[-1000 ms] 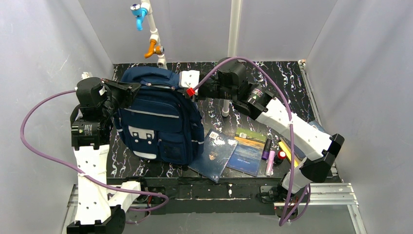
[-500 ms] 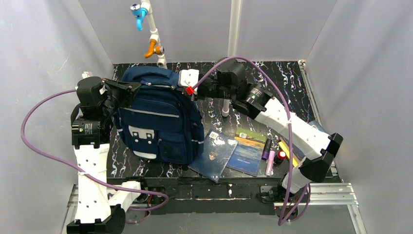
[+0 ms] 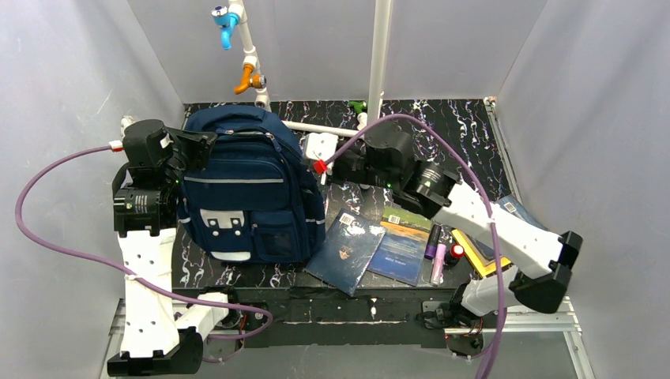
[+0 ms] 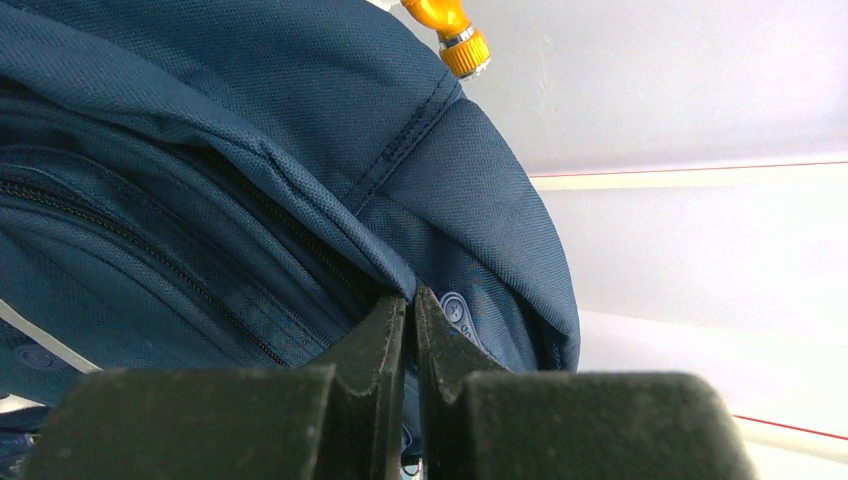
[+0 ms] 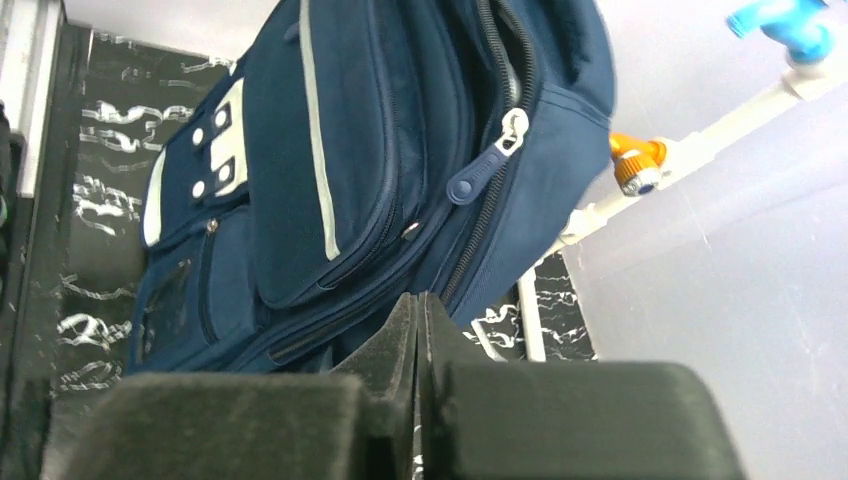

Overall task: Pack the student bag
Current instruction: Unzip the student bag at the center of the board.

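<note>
The zip is still open above its pull, and the pull hangs clear of my right gripper's closed fingers. So my right gripper will open and take the pull's tab (image 5: 474,178).
The student bag (image 3: 249,189), navy with thin grey stripes, stands at the left middle of the table, front pockets toward me. My left gripper (image 3: 205,144) is at its upper left corner. In the left wrist view the gripper (image 4: 410,296) is shut on a fold of the bag's fabric (image 4: 300,150) beside a zip. My right gripper (image 3: 316,158) is shut and empty, just off the bag's upper right side. In the right wrist view it (image 5: 418,298) points at the bag's side (image 5: 380,170), where a zip pull (image 5: 478,178) hangs.
Two dark blue books (image 3: 346,249) (image 3: 401,246) lie right of the bag, with a purple marker (image 3: 433,241), a pink one (image 3: 438,267) and a yellow item (image 3: 472,251). White pipes with orange (image 3: 248,79) and blue (image 3: 224,16) fittings stand at the back.
My right gripper has let go of the bag's top right and drawn back to the right. The bag has settled left and squarer. My left gripper stays on its upper left corner.
</note>
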Available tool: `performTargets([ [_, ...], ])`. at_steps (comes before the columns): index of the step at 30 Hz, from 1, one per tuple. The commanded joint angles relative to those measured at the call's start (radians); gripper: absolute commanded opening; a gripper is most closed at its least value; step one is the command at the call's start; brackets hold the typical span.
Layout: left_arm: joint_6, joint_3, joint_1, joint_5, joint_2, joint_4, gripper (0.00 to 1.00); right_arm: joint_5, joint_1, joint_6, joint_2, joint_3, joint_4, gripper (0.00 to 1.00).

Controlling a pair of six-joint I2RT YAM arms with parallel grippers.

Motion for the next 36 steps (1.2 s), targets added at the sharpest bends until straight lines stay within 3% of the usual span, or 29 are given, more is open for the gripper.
performTargets([
  [1, 0.021, 0.028, 0.003, -0.024, -0.025, 0.014, 0.0, 0.143, 0.01, 0.093, -0.091, -0.053, 0.175, 0.12],
  [3, 0.005, -0.001, 0.003, 0.003, -0.039, 0.026, 0.0, 0.146, 0.009, 0.109, -0.069, -0.022, 0.179, 0.48],
  [4, 0.001, -0.015, 0.003, 0.011, -0.046, 0.033, 0.0, 0.146, 0.009, 0.12, -0.056, -0.01, 0.185, 0.61],
  [5, -0.003, -0.022, 0.003, 0.046, -0.049, 0.036, 0.0, 0.146, 0.009, 0.15, -0.036, -0.001, 0.209, 0.65],
  [10, -0.007, -0.036, 0.003, 0.07, -0.063, 0.035, 0.0, 0.158, 0.02, 0.389, 0.006, -0.006, 0.381, 0.67],
  [13, -0.008, -0.031, 0.003, 0.079, -0.06, 0.035, 0.0, 0.252, 0.07, 0.436, 0.027, -0.006, 0.407, 0.67],
  [19, -0.016, -0.034, 0.003, 0.092, -0.063, 0.037, 0.0, 0.568, 0.181, 0.373, 0.065, 0.006, 0.397, 0.64],
  [23, -0.02, -0.036, 0.003, 0.094, -0.066, 0.036, 0.0, 0.69, 0.22, 0.324, 0.086, -0.004, 0.415, 0.61],
  [28, -0.021, -0.036, 0.003, 0.095, -0.066, 0.036, 0.0, 0.775, 0.227, 0.277, 0.105, -0.019, 0.451, 0.55],
  [36, -0.021, -0.033, 0.003, 0.099, -0.066, 0.037, 0.0, 0.778, 0.227, 0.257, 0.135, -0.023, 0.474, 0.45],
])
